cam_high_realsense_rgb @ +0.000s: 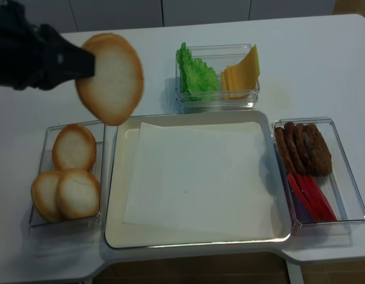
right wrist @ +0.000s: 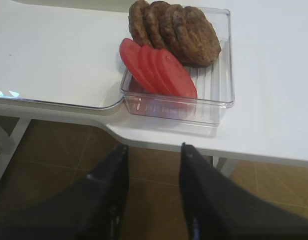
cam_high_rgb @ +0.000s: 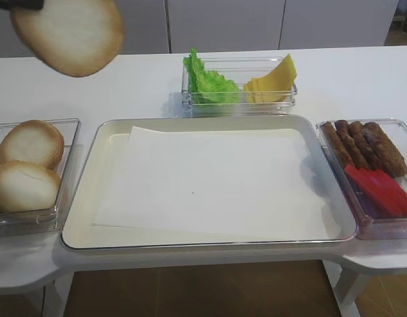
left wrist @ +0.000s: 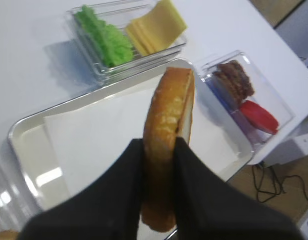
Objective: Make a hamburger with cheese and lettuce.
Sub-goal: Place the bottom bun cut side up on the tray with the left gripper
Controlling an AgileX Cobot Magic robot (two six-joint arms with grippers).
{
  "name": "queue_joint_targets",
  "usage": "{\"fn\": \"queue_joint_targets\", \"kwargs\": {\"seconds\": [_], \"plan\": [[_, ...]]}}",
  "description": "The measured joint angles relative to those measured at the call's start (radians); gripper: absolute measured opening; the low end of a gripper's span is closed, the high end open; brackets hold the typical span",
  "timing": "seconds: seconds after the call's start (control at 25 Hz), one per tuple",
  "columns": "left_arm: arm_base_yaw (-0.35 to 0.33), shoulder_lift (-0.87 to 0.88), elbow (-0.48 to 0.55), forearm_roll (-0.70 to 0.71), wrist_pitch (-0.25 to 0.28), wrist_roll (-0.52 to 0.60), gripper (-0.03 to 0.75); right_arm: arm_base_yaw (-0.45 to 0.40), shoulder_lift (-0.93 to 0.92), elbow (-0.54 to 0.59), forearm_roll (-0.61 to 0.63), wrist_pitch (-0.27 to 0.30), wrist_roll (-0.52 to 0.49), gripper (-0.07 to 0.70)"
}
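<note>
Next, my left gripper releases the bun half so it lies flat on the middle of the white paper (cam_high_realsense_rgb: 196, 172) (left wrist: 137, 144) in the cream tray. The bun half is now held above the tray's corner.
My left gripper (cam_high_realsense_rgb: 87, 62) is shut on a bun half (cam_high_realsense_rgb: 110, 78), the start of the hamburger, and holds it on edge in the air over the tray's far left corner. In the left wrist view the bun half (left wrist: 168, 115) stands between the black fingers (left wrist: 124, 185). Frilly green lettuce (cam_high_rgb: 208, 80) and stacked yellow cheese (cam_high_rgb: 272, 82) share a clear box behind the tray. My right gripper (right wrist: 154, 149) hangs open and empty over the floor, in front of the table edge.
A cream tray (cam_high_rgb: 84, 198) lined with white paper (cam_high_rgb: 210, 185) fills the middle. A clear box (cam_high_realsense_rgb: 40, 219) at the left holds three more bun halves (cam_high_realsense_rgb: 74, 148). At the right, another clear box (right wrist: 221, 100) holds brown patties (right wrist: 178, 30) and red tomato slices (right wrist: 158, 70).
</note>
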Motion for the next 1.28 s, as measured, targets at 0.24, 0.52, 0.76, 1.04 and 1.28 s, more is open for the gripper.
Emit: {"fn": "queue_joint_targets", "kwargs": {"seconds": [0.24, 0.52, 0.76, 1.04, 1.28], "plan": [[-0.14, 0.093, 0.0, -0.11, -0.021, 0.0, 0.115, 0.0, 0.0, 0.0, 0.0, 0.0, 0.0, 0.281], [-0.242, 0.319, 0.0, -0.253, -0.077, 0.002, 0.115, 0.0, 0.0, 0.0, 0.0, 0.0, 0.0, 0.281], [-0.242, 0.489, 0.0, -0.365, -0.067, 0.002, 0.115, 0.0, 0.0, 0.0, 0.0, 0.0, 0.0, 0.281], [-0.242, 0.604, 0.0, -0.384, -0.045, 0.004, 0.115, 0.0, 0.0, 0.0, 0.0, 0.0, 0.0, 0.281], [-0.244, 0.659, 0.0, -0.386, -0.038, 0.004, 0.115, 0.0, 0.0, 0.0, 0.0, 0.0, 0.0, 0.281]]}}
